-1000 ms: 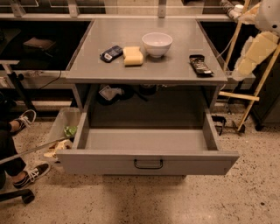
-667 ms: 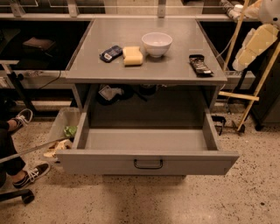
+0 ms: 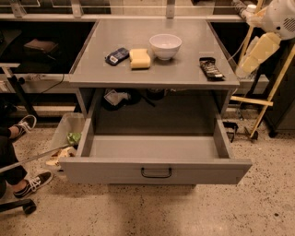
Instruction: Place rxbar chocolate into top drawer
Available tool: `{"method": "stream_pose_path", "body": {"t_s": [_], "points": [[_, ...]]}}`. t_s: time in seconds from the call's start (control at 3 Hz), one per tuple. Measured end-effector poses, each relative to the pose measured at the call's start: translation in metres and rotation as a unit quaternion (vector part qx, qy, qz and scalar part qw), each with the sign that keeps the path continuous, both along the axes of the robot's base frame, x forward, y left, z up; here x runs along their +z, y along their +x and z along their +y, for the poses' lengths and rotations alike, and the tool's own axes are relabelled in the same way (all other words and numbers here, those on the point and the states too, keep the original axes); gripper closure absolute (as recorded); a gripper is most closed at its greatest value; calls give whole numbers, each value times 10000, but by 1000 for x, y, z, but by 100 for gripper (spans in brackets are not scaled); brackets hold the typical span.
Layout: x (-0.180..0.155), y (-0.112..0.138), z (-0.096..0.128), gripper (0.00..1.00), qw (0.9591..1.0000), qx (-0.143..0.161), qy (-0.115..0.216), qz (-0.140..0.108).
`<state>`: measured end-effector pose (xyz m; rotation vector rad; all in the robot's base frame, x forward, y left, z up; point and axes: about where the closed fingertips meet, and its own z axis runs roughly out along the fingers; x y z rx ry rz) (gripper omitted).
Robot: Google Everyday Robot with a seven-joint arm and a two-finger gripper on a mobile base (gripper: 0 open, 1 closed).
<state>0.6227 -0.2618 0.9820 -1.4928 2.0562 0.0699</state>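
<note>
The gripper needs to next move to the middle of the rxbar chocolate (image 3: 211,69) on the grey counter top and close there.
The rxbar chocolate (image 3: 210,67) is a flat black wrapper lying on the right side of the grey counter top (image 3: 184,69), near its right edge. The top drawer (image 3: 156,171) is pulled wide open below the counter, and its grey inside (image 3: 152,147) holds nothing. Its small black handle sits at the front centre. My arm, with a pale yellow link (image 3: 258,53), hangs at the upper right beyond the counter's corner. The gripper (image 3: 243,10) is up at the far right edge of the counter, to the right of the bar and not touching it.
A dark blue packet (image 3: 117,56), a yellow sponge (image 3: 139,58) and a white bowl (image 3: 165,45) sit on the counter's middle. A bin with rubbish (image 3: 69,133) and a person's shoes (image 3: 27,124) are at the left. Wooden legs (image 3: 262,101) stand at the right.
My arm's yellow link has shifted slightly to the left, towards the counter's right edge. The bar, the drawer and the other items have not moved.
</note>
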Motion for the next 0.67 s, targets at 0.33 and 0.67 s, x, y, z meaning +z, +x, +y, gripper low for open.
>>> {"method": "stream_pose_path", "body": {"t_s": [0.33,0.67], "points": [[-39,43,19,0,9984,284,486,100],[-86,87,33,0,9947,410,889,300]]}}
